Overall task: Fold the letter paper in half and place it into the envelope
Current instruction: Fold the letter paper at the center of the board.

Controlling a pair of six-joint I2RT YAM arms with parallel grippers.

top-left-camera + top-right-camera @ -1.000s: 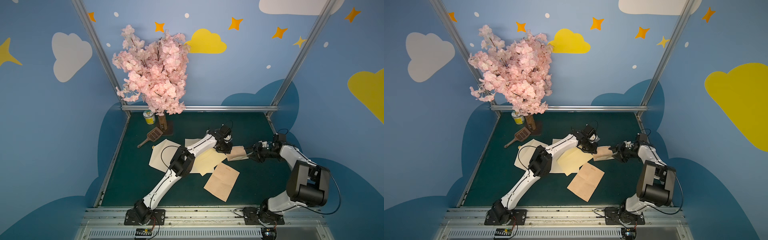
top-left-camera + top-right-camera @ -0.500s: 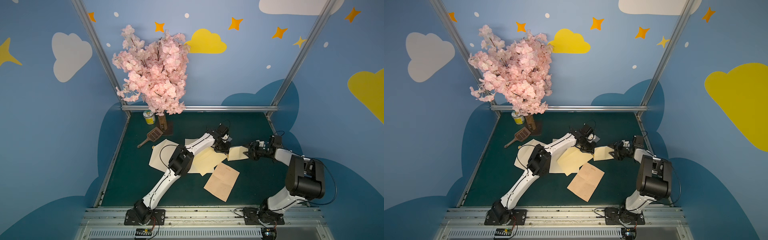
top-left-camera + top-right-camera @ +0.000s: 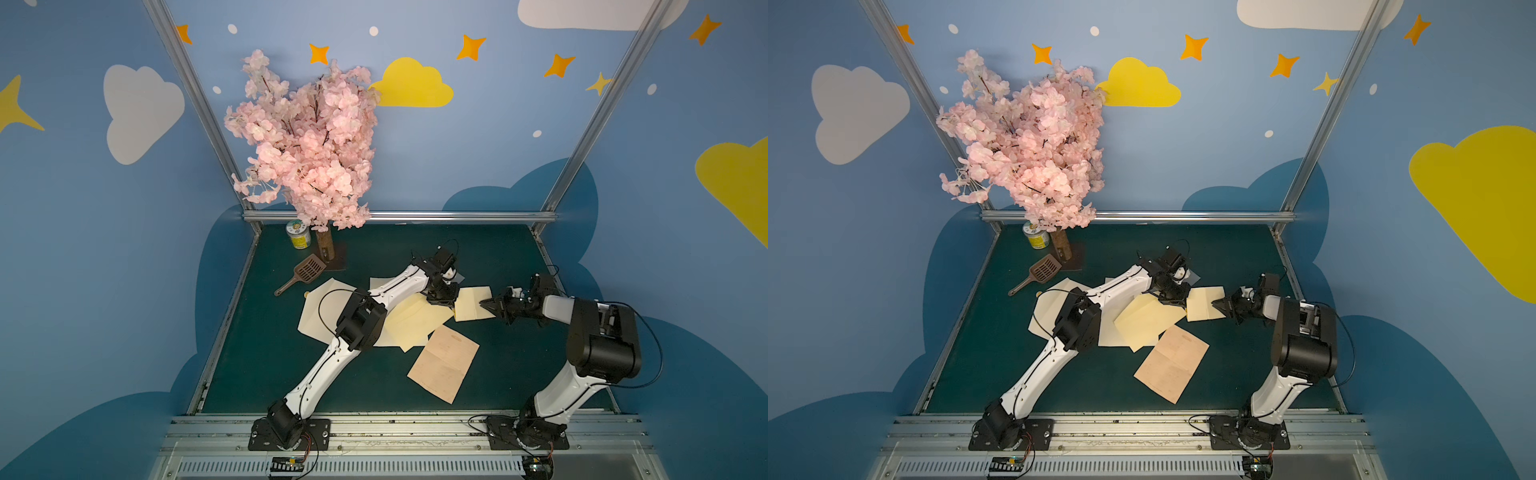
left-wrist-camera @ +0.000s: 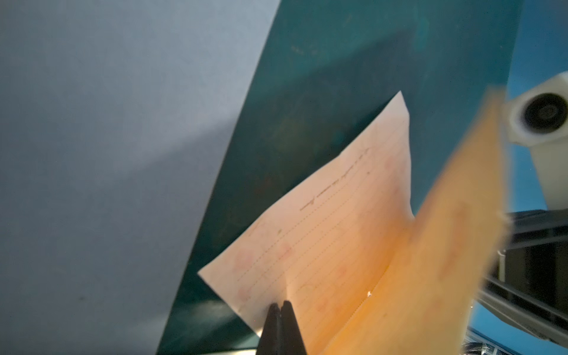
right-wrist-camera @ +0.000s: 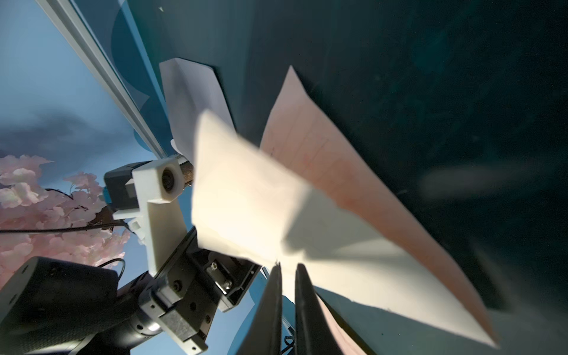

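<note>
My right gripper will close and press down the letter paper's upper half, which is raised off its lower half, and then take the letter paper's near corner (image 3: 493, 316).
The letter paper (image 3: 469, 305) hangs between both grippers above the green mat, folded over to a small cream square in both top views (image 3: 1202, 307). In the left wrist view it is a pinkish lined sheet (image 4: 322, 246) with one half raised, and my left gripper (image 4: 281, 304) is shut on its edge. My right gripper (image 3: 487, 304) meets the opposite edge; in the right wrist view its fingers (image 5: 289, 267) stand nearly together with the paper's edge (image 5: 246, 209) between them. The cream envelope (image 3: 328, 307) lies flat, partly under the left arm.
A tan creased sheet (image 3: 444, 368) lies in front of the grippers and a yellow sheet (image 3: 415, 328) under the left forearm. A blossom tree (image 3: 307, 145), a can (image 3: 298, 235) and a brown scoop (image 3: 305, 272) stand at the back left.
The right gripper moved left to the paper's edge and closed on it. The paper turned from tan side up to a cream square. The left gripper stayed shut.
</note>
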